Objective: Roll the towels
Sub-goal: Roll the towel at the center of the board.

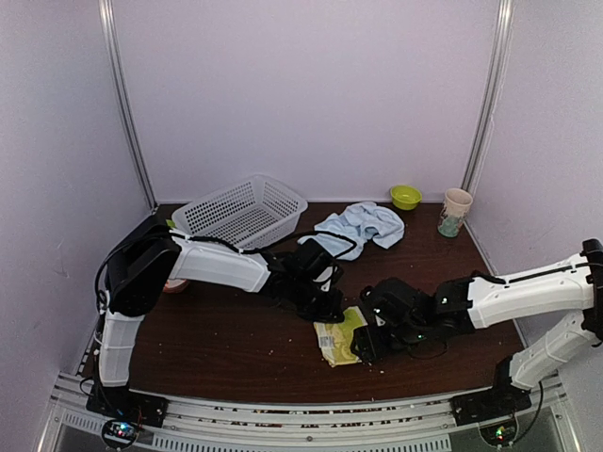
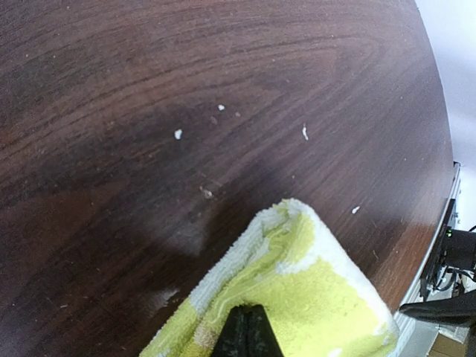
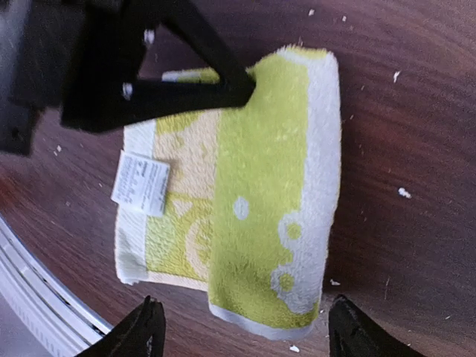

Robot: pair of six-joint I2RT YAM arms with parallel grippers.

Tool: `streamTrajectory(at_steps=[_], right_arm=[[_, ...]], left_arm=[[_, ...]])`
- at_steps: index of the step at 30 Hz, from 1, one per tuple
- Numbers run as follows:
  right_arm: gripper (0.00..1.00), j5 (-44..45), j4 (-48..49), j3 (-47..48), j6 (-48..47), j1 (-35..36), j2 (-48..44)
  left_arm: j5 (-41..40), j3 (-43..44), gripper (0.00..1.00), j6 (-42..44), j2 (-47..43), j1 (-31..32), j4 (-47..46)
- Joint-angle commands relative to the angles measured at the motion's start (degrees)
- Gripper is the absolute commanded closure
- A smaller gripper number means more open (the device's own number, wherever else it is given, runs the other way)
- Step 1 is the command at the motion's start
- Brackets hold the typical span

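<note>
Next, my right gripper takes the green layer's near end point(image 3: 264, 306) and rolls it toward the label, while my left gripper, which pins the green layer's far end, should move aside.
The lime-green and yellow towel point(image 1: 336, 337) lies near the table's front, between the two grippers. In the right wrist view this towel point(image 3: 260, 193) is folded, a green layer lying over the yellow part with the white label point(image 3: 141, 182). My left gripper point(image 2: 249, 336) is shut, its tip resting on the towel's point(image 2: 312, 290) far end; its black fingers point(image 3: 216, 82) also show in the right wrist view. My right gripper point(image 3: 245, 336) is open, a finger on each side of the towel's near end, touching nothing. The pale blue towel point(image 1: 359, 224) lies crumpled at the back.
A white mesh basket point(image 1: 241, 211) stands at the back left, tilted. A green bowl point(image 1: 406, 196) and a cup point(image 1: 455, 212) stand at the back right. The table's front edge point(image 3: 30, 290) runs close to the towel. White crumbs dot the dark wood.
</note>
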State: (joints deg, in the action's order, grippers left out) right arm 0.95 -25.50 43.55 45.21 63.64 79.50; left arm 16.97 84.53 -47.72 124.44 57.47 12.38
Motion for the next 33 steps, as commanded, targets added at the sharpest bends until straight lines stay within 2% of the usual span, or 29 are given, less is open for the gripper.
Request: streamTrajectory(at_steps=[1, 7, 15, 17, 20, 23, 28, 31, 33], right_arm=[[0.24, -7.16, 10.56, -5.03, 1.44, -5.45, -5.28], [0.25, -17.16, 26.65, -14.66, 6.86, -13.16, -7.47], [0.29, -25.24, 45.64, -22.33, 13.86, -16.98, -0.25], [0.35, -26.25, 48.16, -22.79, 14.94, -17.09, 2.12], [0.53, -27.39, 50.32, -22.75, 15.42, -17.14, 5.05], [0.76, -25.45, 46.35, -21.42, 13.59, -17.14, 5.30], [0.98, -16.57, 26.06, -13.57, 3.91, -15.65, 2.69], [1.00, -10.19, 15.75, -8.05, -0.53, -13.60, 3.22], [1.00, -6.26, 11.16, -5.14, -2.33, -11.98, 4.21]], left_arm=[[-1.32, -0.33, 1.00, -0.10, 2.03, -0.17, 2.12], [-1.37, -0.39, 1.00, -0.17, 1.86, -0.17, 2.20], [-1.49, -0.42, 1.00, -0.20, 1.82, -0.17, 2.27], [-1.59, -0.51, 1.00, -0.13, 1.69, -0.10, 2.25], [-1.67, -0.73, 1.00, -0.17, 1.47, -0.08, 2.38], [-1.76, -1.19, 1.00, -0.16, 0.97, -0.08, 2.47], [-2.33, -1.95, 1.00, 0.12, -0.85, -0.04, 2.85], [-2.74, -2.28, 1.00, 0.45, -2.26, 0.01, 3.45], [-2.98, -2.91, 0.94, 0.58, -3.85, -0.03, 3.73]])
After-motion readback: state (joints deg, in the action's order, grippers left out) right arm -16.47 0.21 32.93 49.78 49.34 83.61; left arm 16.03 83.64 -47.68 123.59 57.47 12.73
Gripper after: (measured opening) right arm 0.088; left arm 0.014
